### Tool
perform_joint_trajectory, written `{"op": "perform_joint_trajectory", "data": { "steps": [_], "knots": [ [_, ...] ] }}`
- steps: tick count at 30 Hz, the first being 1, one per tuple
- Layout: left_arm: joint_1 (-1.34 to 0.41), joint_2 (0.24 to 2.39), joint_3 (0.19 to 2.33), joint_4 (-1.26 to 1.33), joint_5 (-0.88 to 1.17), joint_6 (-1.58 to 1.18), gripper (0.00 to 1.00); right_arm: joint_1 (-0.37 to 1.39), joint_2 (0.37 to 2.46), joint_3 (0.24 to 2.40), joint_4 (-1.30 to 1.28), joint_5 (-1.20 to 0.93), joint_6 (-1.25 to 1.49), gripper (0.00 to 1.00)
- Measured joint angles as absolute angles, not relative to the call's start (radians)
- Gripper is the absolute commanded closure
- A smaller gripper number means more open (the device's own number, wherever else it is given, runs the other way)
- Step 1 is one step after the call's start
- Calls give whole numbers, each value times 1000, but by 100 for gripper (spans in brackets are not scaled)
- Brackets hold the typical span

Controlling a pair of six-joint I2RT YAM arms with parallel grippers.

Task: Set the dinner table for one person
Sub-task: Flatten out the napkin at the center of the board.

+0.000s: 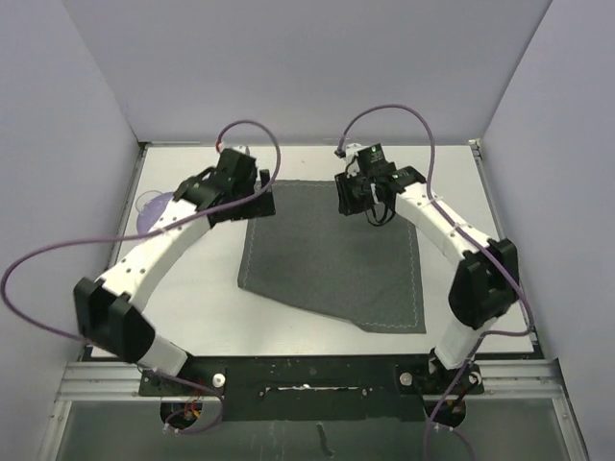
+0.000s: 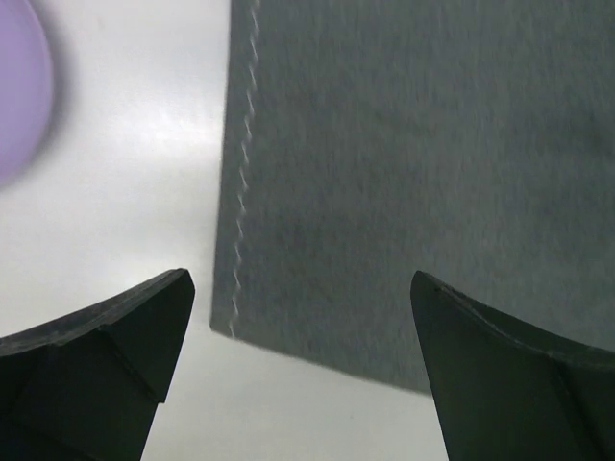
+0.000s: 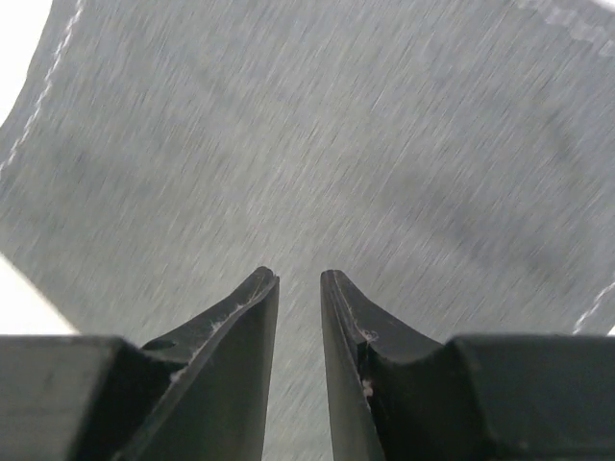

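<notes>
The robot's left gripper should next go to the near corner [image 1: 241,284] [image 2: 227,325] of the dark grey placemat, on the pale purple plate's side, and close there.
The dinner table [image 1: 192,298] is a white tabletop with a metal-rail front edge. A dark grey stitched placemat [image 1: 332,254] lies flat in its middle, and its near-left edge runs diagonally. My left gripper [image 1: 255,192] hovers open and empty over the placemat's near-left corner. In the left wrist view that gripper [image 2: 303,317] straddles the corner of the placemat [image 2: 432,144]. My right gripper [image 1: 375,216] hangs over the far part of the placemat. In the right wrist view it [image 3: 299,279] has a narrow gap between the jaws and holds nothing above the blurred cloth [image 3: 288,125].
A pale purple plate [image 1: 149,206] sits at the table's left edge, partly hidden by my left arm. It also shows in the left wrist view [image 2: 19,86]. White walls enclose the table on three sides. Purple cables loop above both arms.
</notes>
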State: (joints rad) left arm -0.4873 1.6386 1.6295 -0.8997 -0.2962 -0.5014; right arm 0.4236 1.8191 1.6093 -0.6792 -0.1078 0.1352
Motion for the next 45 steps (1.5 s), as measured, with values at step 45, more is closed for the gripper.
{"op": "perform_joint_trajectory", "data": {
  "steps": [45],
  "knots": [
    [-510,1304,609,-421,-100,-1319,41,1072,1491,1028,-704,89,512,48]
  ]
}}
